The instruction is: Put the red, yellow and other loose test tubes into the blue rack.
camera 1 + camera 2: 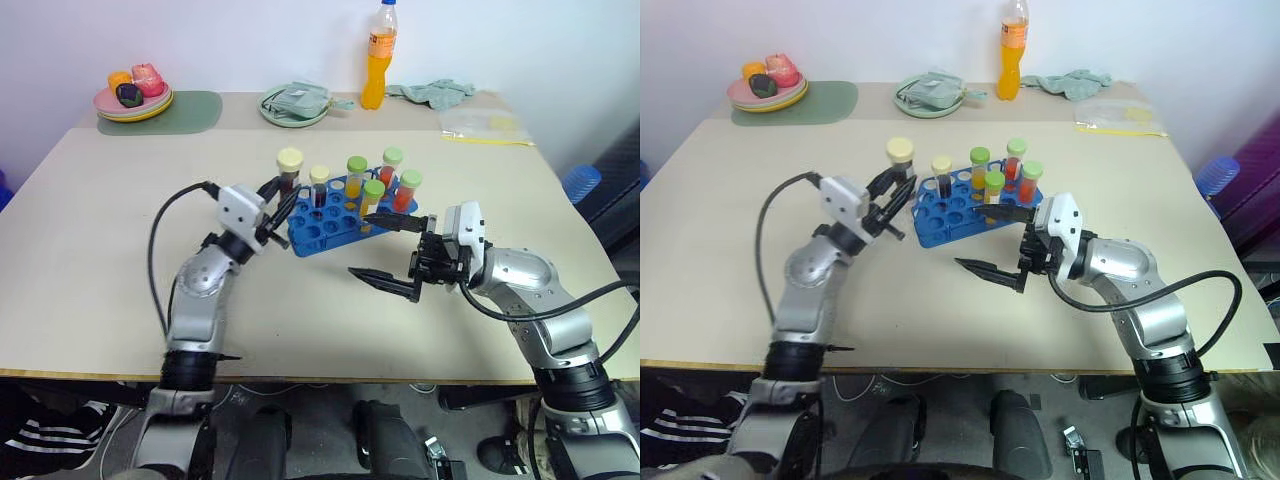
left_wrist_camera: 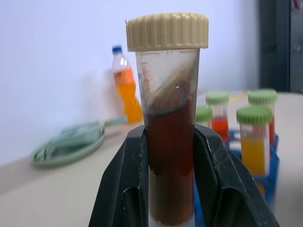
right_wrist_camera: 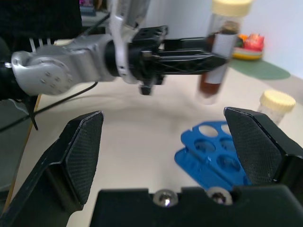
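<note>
My left gripper is to put the brownish-red test tube down in the blue rack's front hole (image 1: 332, 228), the one nearest the other cream-capped tube.
My left gripper (image 1: 284, 192) is shut on a test tube (image 1: 289, 170) with a cream cap and dark brownish-red liquid. It holds the tube upright just off the left end of the blue rack (image 1: 318, 232); the left wrist view shows the tube (image 2: 170, 142) squeezed between both fingers (image 2: 123, 189). Several tubes stand in the rack: green-capped ones with yellow (image 1: 372, 198) and red (image 1: 408, 190) liquid, and a smaller cream-capped one (image 1: 319, 185). My right gripper (image 1: 358, 244) hovers open and empty in front of the rack, pointing left.
Along the table's far edge stand an orange drink bottle (image 1: 378, 55), a green plate with a cloth (image 1: 295, 103), a stack of plates with fruit (image 1: 133, 98) on a green mat (image 1: 190, 110), a crumpled cloth (image 1: 432, 92) and a plastic bag (image 1: 482, 125). A blue ribbed object (image 1: 581, 182) sits beyond the table's right edge.
</note>
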You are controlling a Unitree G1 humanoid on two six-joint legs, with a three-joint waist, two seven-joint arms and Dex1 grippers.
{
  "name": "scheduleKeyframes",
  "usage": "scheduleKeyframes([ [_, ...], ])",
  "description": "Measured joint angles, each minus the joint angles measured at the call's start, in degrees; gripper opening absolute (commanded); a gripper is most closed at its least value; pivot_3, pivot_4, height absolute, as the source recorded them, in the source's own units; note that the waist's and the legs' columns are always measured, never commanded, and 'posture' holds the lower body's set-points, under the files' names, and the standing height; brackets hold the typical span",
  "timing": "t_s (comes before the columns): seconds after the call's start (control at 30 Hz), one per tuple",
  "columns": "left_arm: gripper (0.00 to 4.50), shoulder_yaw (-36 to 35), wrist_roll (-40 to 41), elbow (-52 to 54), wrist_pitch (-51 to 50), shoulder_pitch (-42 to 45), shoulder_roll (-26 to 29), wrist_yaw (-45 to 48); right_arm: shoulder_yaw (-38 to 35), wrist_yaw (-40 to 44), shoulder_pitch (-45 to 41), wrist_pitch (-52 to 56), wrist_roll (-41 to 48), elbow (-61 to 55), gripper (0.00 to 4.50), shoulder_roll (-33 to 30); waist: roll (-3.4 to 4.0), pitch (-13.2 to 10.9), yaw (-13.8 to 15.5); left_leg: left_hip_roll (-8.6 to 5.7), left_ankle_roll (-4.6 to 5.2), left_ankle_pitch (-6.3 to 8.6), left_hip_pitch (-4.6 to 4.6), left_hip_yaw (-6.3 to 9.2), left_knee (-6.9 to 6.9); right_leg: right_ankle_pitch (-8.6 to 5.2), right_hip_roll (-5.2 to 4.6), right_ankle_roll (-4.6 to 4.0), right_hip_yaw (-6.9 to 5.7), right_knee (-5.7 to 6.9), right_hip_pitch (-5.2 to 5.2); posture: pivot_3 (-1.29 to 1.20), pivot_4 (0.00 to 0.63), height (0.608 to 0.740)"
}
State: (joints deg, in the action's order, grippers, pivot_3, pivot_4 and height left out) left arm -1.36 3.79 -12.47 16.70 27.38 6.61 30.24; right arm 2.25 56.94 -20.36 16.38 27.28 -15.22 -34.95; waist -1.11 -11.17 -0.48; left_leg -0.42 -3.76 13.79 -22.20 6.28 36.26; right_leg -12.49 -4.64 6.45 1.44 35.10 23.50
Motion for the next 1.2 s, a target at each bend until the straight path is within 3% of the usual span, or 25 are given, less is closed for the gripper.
scheduleKeyframes([
  [0.13, 0.73, 2.6, 0.1, -9.5, 6.3, 2.2, -3.0, 0.4, -1.1, -0.6, 1.9, 1.3, 0.2, -0.6, 4.5, -0.5, 0.0, 0.0, -0.2, 0.0, 0.01, 0.01, 0.01, 0.0, -0.02, 0.0, 0.01, 0.03, 0.0, 0.02, 0.01, 0.0, 0.15, 0.74],
  [0.33, 0.73, 4.2, 0.1, -17.9, 10.5, 3.9, -2.8, 2.3, -1.9, -2.6, 2.3, 2.6, 0.6, -3.0, 4.5, -0.5, 0.02, 0.0, -0.3, 0.0, 0.02, 0.01, 0.05, 0.01, -0.02, 0.0, 0.02, 0.04, 0.0, 0.06, 0.0, 0.0, 0.15, 0.74],
  [0.9, 0.73, 5.1, 0.3, -24.9, 14.2, 6.9, -3.5, 3.4, -3.0, -5.4, 1.5, 6.2, 1.1, -5.3, 4.5, -1.2, 0.04, 0.0, -0.1, 0.0, 0.02, 0.01, 0.11, 0.02, -0.02, 0.0, 0.02, 0.04, 0.0, 0.05, -0.07, 0.0, 0.15, 0.74],
  [1.2, 0.73, 2.1, 6.8, -25.6, 7.4, 6.5, -5.4, 3.9, -3.0, -5.9, 1.2, 6.2, 1.0, -5.3, 4.5, -1.1, 0.04, 0.0, -0.3, 0.0, 0.02, 0.01, 0.14, 0.04, -0.06, -0.01, 0.02, 0.06, -0.01, 0.06, -0.07, 0.0, 0.15, 0.74],
])
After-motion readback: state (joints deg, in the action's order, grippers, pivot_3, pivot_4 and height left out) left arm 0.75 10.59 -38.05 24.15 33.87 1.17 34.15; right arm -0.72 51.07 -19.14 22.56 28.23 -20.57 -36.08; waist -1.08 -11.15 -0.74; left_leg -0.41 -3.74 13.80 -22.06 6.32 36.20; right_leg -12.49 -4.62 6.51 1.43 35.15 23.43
